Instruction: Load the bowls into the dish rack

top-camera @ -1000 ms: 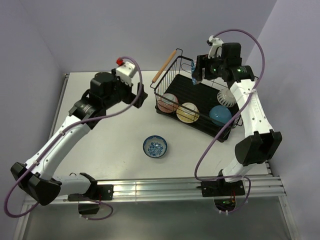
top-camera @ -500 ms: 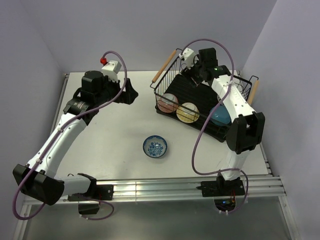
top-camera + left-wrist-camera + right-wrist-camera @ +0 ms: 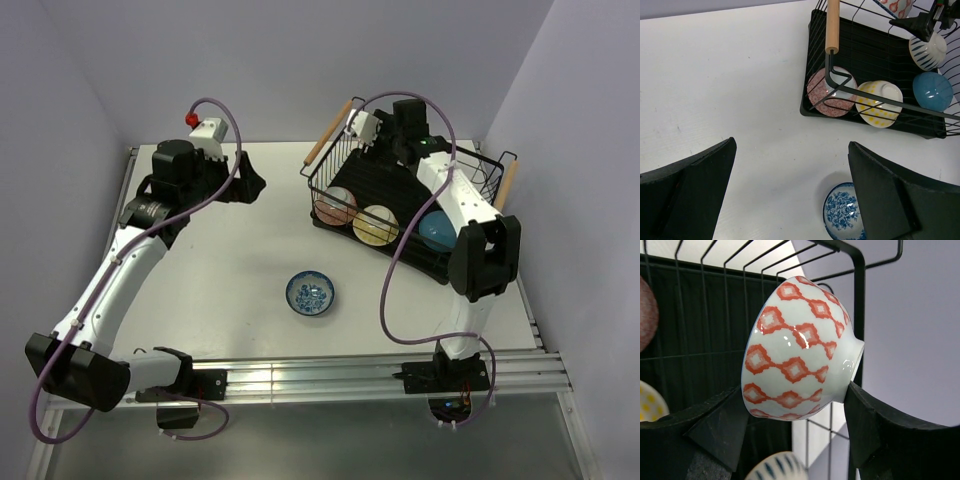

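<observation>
My right gripper will set the white bowl with red diamonds, now held over the rack's far end, down in the dish rack (image 3: 347, 165) (image 3: 752, 310), just behind the pink speckled bowl.
My right gripper (image 3: 795, 390) is shut on a white bowl with red diamonds (image 3: 800, 347), held on its side, rim against one finger and foot against the other. It hangs over the far end of the black wire dish rack (image 3: 400, 178). Standing in the rack are a pink speckled bowl (image 3: 336, 205), a yellow bowl (image 3: 376, 224) and a blue bowl (image 3: 440, 229); a white blue-striped bowl (image 3: 927, 50) shows in the left wrist view. A blue floral bowl (image 3: 311, 293) sits upright on the table. My left gripper (image 3: 250, 182) hovers open and empty, left of the rack.
The rack has two wooden rod handles (image 3: 328, 132) (image 3: 506, 185) and stands at the table's back right, close to the wall. My right arm (image 3: 445, 185) stretches across the rack. In the left wrist view the floral bowl (image 3: 845, 212) lies beside the right finger.
My right arm has swung left across the rack's far end, carrying the red-diamond bowl. My left arm has drawn back to the left, away from the rack.
</observation>
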### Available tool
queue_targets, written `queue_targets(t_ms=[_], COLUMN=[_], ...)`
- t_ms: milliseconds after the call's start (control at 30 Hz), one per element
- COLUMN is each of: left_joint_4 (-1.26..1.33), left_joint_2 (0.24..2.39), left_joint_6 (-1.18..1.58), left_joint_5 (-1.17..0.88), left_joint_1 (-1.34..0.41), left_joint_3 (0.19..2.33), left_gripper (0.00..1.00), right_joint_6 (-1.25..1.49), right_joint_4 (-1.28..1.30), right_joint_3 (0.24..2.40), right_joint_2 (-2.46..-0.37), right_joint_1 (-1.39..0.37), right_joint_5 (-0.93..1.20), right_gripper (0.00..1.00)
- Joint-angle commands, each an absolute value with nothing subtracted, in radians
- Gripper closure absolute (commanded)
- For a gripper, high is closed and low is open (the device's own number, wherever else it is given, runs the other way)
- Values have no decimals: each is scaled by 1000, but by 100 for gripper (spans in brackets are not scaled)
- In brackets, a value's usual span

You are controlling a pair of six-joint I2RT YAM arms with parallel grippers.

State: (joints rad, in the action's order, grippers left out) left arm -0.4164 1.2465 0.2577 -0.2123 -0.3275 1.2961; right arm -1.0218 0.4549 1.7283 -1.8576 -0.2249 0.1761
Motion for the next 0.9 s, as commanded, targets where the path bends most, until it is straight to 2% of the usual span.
queue_targets(t_ms=[0, 433, 867], left_joint_4=[-385, -390, -397], left_joint_2=[1223, 1221, 1249], left_joint_6=[282, 265, 265], left_joint_5=[-229, -256, -279], left_joint_1=[-314, -275, -252], left_joint_3=[1295, 1273, 1287], left_gripper=[0, 0, 0], right_joint_6=[-1167, -1338, -1491], right_joint_4=[311, 184, 232], right_joint_3=[1727, 1629, 1640], right_joint_2=[-1887, -1924, -1973], right_joint_1=[-224, -222, -222], right_joint_5=[186, 216, 227], right_gripper=[100, 100, 100])
